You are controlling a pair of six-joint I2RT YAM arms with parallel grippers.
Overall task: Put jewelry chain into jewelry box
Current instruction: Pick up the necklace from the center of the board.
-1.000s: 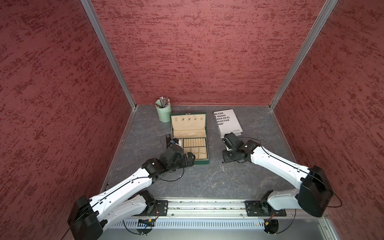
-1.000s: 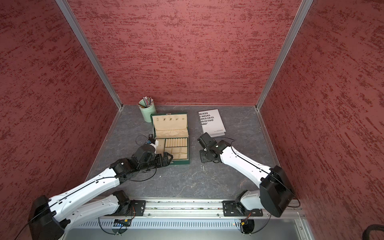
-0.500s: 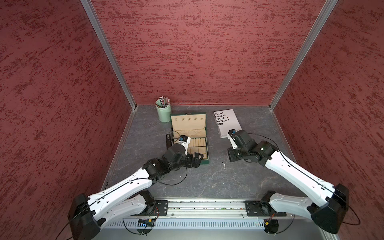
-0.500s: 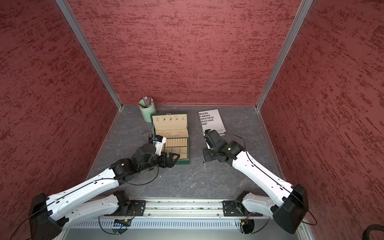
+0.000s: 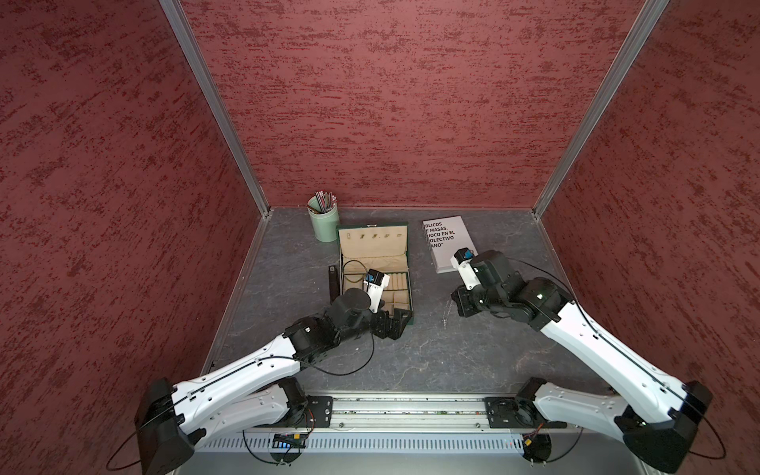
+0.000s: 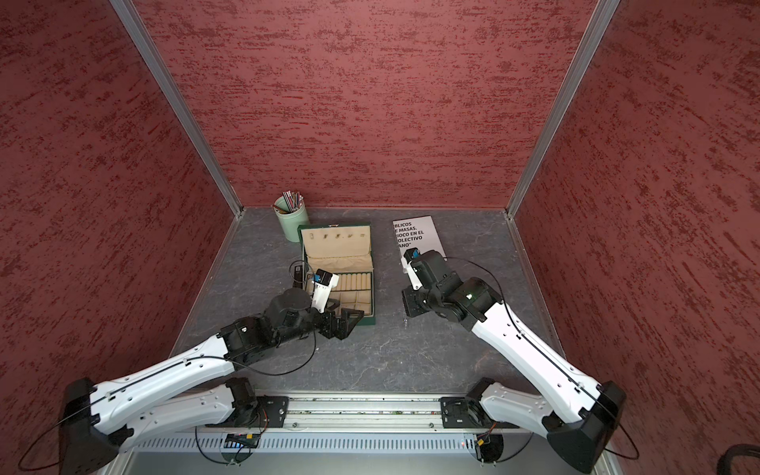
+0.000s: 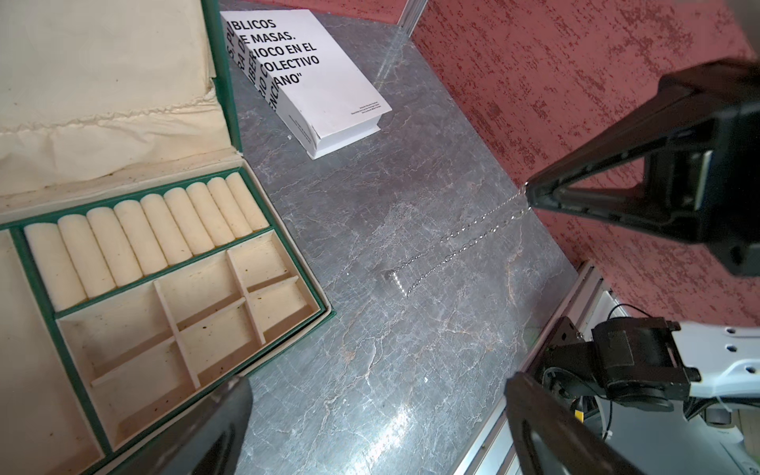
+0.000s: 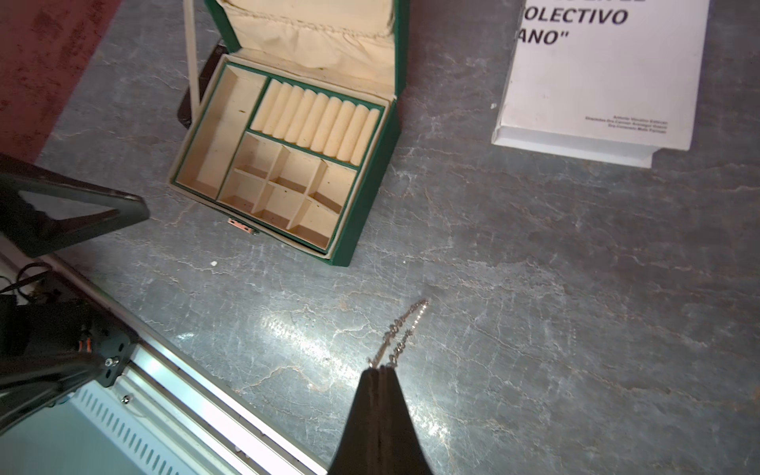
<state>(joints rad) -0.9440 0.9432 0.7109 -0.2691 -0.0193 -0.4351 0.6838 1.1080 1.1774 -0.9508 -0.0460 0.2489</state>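
Next, my left gripper closes on the white beads at the lower end (image 5: 444, 320) (image 7: 391, 275) of the jewelry chain that is hanging from my right gripper.
The jewelry box (image 5: 409, 288) (image 6: 372, 288) lies open on the grey table, its beige lid leaning back, with ring rolls and square compartments showing in the wrist views (image 7: 283, 228) (image 8: 370, 185). My right gripper (image 5: 455, 303) (image 6: 407, 310) (image 8: 380, 369) is shut on the jewelry chain (image 8: 401, 331) (image 7: 460, 238), to the right of the box. The thin silvery chain hangs doubled from the tips toward the table (image 5: 445, 320). I cannot tell whether its lower end touches. My left gripper (image 5: 394, 323) (image 6: 344, 321) (image 7: 376, 390) is open and holds nothing, at the box's near right corner.
A white book (image 5: 446, 242) (image 8: 596, 82) with black lettering lies behind the right gripper. A pale green cup (image 5: 325, 224) of pencils stands at the back left of the box. A black bar (image 5: 332, 279) lies along the box's left side. The arms' metal rail (image 5: 390, 407) runs along the front edge.
My right arm has risen and drawn back a little with the chain hanging from its tips. My left gripper has moved right along the box's front to its near right corner.
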